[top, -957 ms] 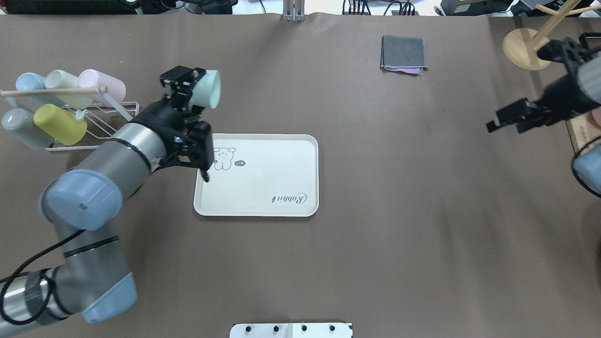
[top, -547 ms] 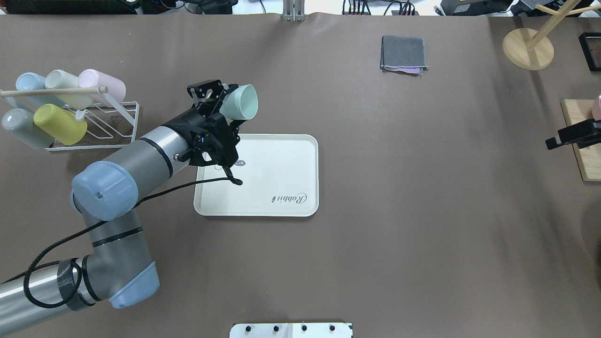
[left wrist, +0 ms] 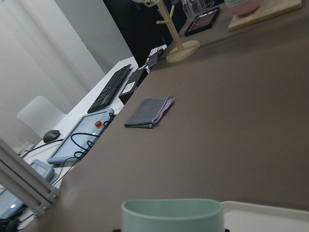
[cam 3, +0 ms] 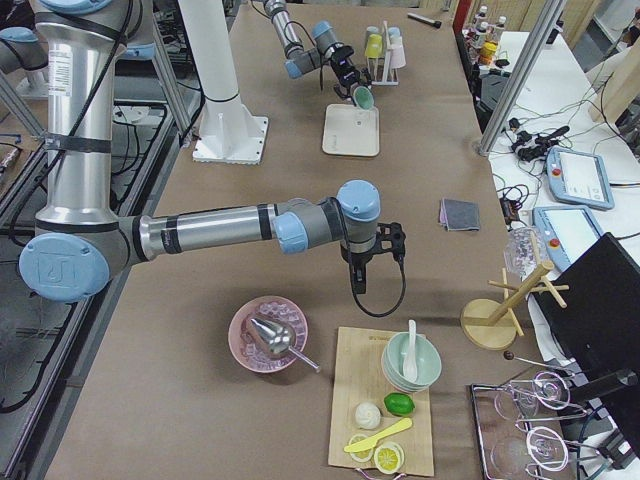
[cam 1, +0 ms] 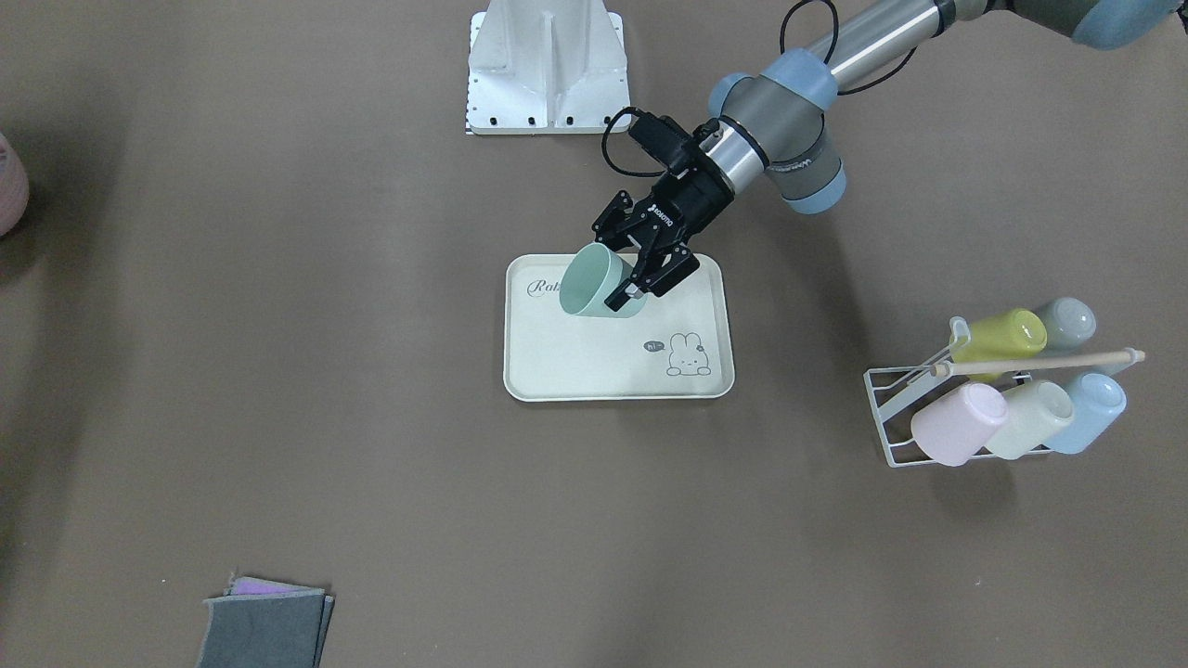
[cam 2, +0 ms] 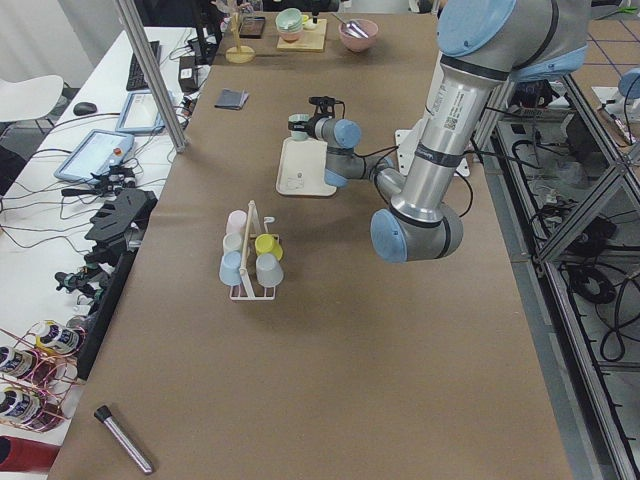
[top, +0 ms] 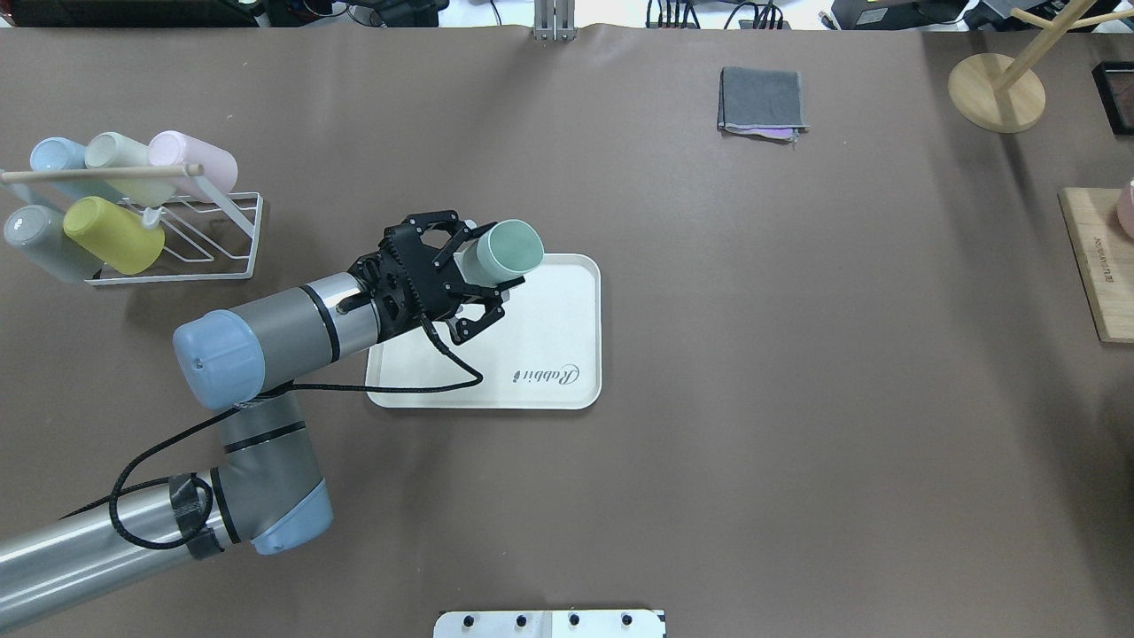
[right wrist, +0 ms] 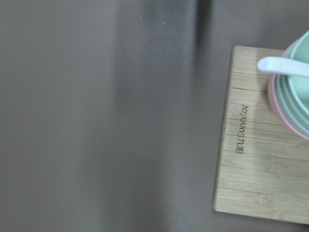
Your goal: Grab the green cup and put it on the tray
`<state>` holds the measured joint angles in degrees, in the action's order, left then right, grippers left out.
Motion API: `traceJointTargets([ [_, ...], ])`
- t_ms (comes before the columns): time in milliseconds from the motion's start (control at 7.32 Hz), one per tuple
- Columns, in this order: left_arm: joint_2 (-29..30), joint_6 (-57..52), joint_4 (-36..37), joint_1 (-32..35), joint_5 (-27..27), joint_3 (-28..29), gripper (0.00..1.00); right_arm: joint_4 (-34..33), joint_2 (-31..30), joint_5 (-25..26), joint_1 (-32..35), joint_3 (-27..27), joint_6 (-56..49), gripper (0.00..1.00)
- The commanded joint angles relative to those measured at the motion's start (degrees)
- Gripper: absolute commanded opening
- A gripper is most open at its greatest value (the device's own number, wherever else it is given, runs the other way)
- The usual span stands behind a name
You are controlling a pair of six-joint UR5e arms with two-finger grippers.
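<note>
Next, my left gripper sets the green cup down on the tray [cam 1: 603, 299] and lets go of it there, between the printed lettering and the rabbit drawing.
My left gripper [top: 490, 262] is shut on the green cup [top: 509, 249], a pale mint tumbler. It holds the cup tilted, mouth upward, in the air above the cream tray [top: 549, 354] with the rabbit drawing. The front-facing view shows the left gripper [cam 1: 611, 274], the cup [cam 1: 589, 283] and the tray [cam 1: 594, 371]. The cup's rim [left wrist: 171, 212] fills the bottom of the left wrist view. My right gripper [cam 3: 370, 262] shows only in the exterior right view, far from the tray; it is open.
A white wire rack [top: 221, 239] with several pastel cups stands at the left. A folded grey cloth [top: 762, 102] lies far right of the tray. A wooden stand [top: 997, 89] and a wooden board [top: 1099, 266] are at the right edge.
My left arm has carried the green cup right and nearer, from beyond the tray's far-left corner to above the tray, turning its mouth upward. My right arm has left the overhead view.
</note>
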<state>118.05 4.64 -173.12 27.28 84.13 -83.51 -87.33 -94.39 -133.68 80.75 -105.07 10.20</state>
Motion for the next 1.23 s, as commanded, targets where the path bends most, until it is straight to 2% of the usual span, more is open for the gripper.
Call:
traceJointTargets([
  [0,0.60,3.09,-12.10,-0.04,2.43,7.89,0.22,-24.79,4.97,4.03,3.62,-5.90,-14.11,1.00],
  [137,0.61,8.05,-13.63,-0.21,3.13,9.31,0.19,-26.47,4.31,3.96,3.62,-7.15,-14.59,1.00],
  [410,0.69,13.36,-14.95,-0.39,5.25,11.25,0.20,-26.31,3.95,3.35,3.62,-6.72,-14.68,1.00],
  [547,0.78,18.60,-14.96,-0.39,8.03,11.35,0.20,-26.40,3.60,3.26,3.62,-6.11,-17.29,0.99],
  [1093,2.71,20.58,-14.87,-0.83,8.59,16.09,0.20,-26.40,2.63,2.39,5.02,-3.14,-17.76,0.99],
])
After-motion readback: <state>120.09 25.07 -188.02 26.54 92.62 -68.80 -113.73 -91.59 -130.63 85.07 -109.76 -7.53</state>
